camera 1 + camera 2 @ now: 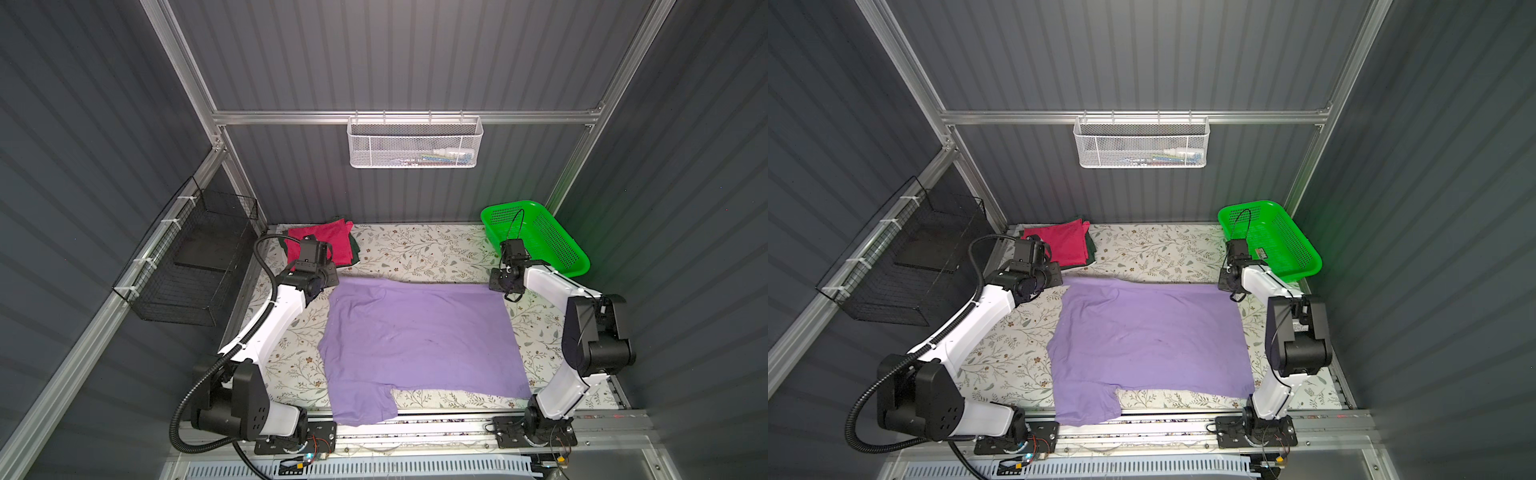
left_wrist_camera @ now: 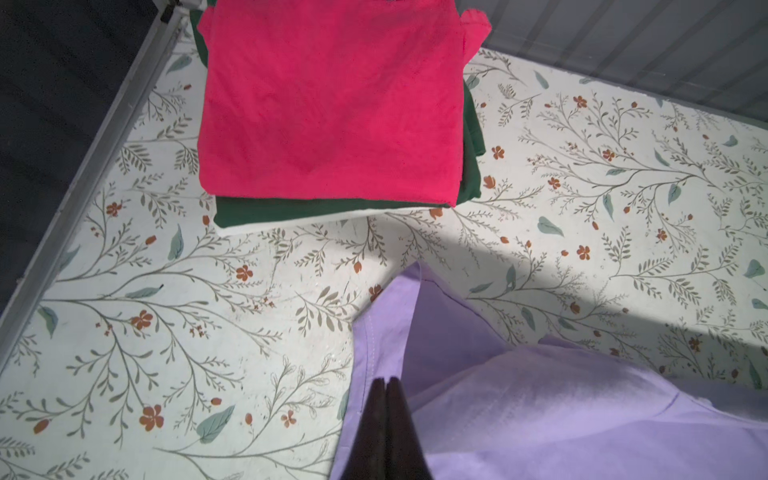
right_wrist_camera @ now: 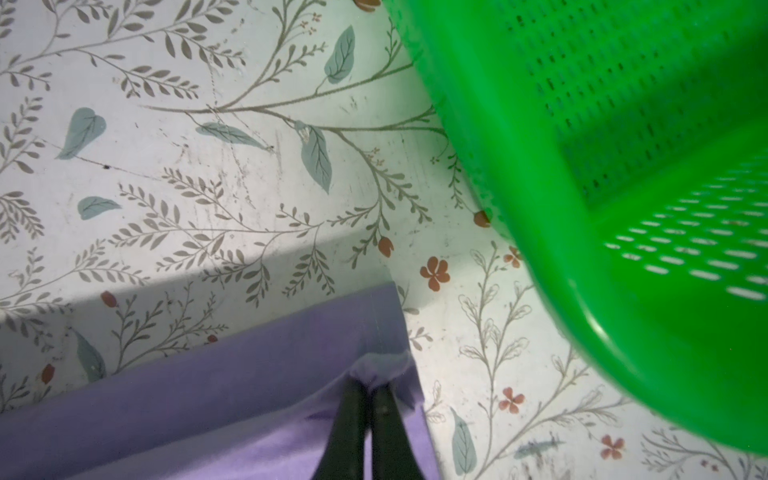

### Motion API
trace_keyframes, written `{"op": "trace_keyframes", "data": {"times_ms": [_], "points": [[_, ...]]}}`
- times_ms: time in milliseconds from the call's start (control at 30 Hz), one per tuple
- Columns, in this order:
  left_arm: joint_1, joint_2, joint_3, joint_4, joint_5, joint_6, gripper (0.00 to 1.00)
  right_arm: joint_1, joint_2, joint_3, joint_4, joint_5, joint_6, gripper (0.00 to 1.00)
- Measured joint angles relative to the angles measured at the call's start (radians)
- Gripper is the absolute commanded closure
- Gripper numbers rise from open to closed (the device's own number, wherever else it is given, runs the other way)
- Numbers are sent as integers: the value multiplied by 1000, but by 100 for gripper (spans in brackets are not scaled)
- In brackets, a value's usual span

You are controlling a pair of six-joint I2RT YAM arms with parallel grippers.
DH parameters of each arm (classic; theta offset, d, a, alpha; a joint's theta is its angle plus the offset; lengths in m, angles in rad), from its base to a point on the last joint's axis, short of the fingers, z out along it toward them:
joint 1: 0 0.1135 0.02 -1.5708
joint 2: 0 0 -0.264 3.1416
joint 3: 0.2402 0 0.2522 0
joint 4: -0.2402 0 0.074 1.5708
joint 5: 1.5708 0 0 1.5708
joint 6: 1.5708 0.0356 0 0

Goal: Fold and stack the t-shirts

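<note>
The robot's left gripper will release the corner of the lavender shirt on top of the shirt (image 1: 336, 293) (image 2: 388, 332) itself, farther back toward the arm's own base.
A lavender t-shirt (image 1: 419, 336) lies spread flat, plain side up, in the middle of the floral table in both top views. One sleeve (image 1: 361, 409) hangs over the front rail. My left gripper (image 2: 386, 380) is shut on the shirt's far left corner, where the cloth tents up to it. My right gripper (image 3: 370, 384) is shut on the far right corner, with a tuft of cloth bunched at its tips. The far edge runs nearly straight between them. A folded magenta t-shirt (image 2: 332, 108) sits on a folded dark green t-shirt (image 2: 332, 208) at the back left.
A bright green mesh basket (image 1: 536, 237) stands at the back right, close to my right wrist (image 1: 1241, 257). A black wire basket (image 1: 195, 266) hangs on the left wall. On the back rail hangs a white mesh basket (image 1: 415, 141). Bare floral table (image 1: 419, 253) lies behind the lavender shirt.
</note>
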Motion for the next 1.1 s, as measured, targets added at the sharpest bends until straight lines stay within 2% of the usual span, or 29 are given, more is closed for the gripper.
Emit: {"op": "trace_keyframes", "data": {"times_ms": [433, 767, 833, 933, 1000, 1100], "points": [[0, -176, -153, -76, 78, -99, 100, 14, -2, -33, -12, 18, 34, 100], [-8, -198, -287, -90, 128, -132, 100, 31, -2, -46, -55, 66, 92, 99], [-13, -206, -320, -93, 145, -148, 100, 31, -7, -58, -62, 71, 102, 92], [-27, -221, -364, -94, 167, -174, 83, 34, -35, -84, -72, 79, 127, 74], [-33, -236, -392, -98, 183, -182, 76, 37, -69, -108, -75, 93, 139, 59], [-37, -255, -396, -122, 183, -182, 73, 40, -142, -141, -84, 121, 144, 54]]}}
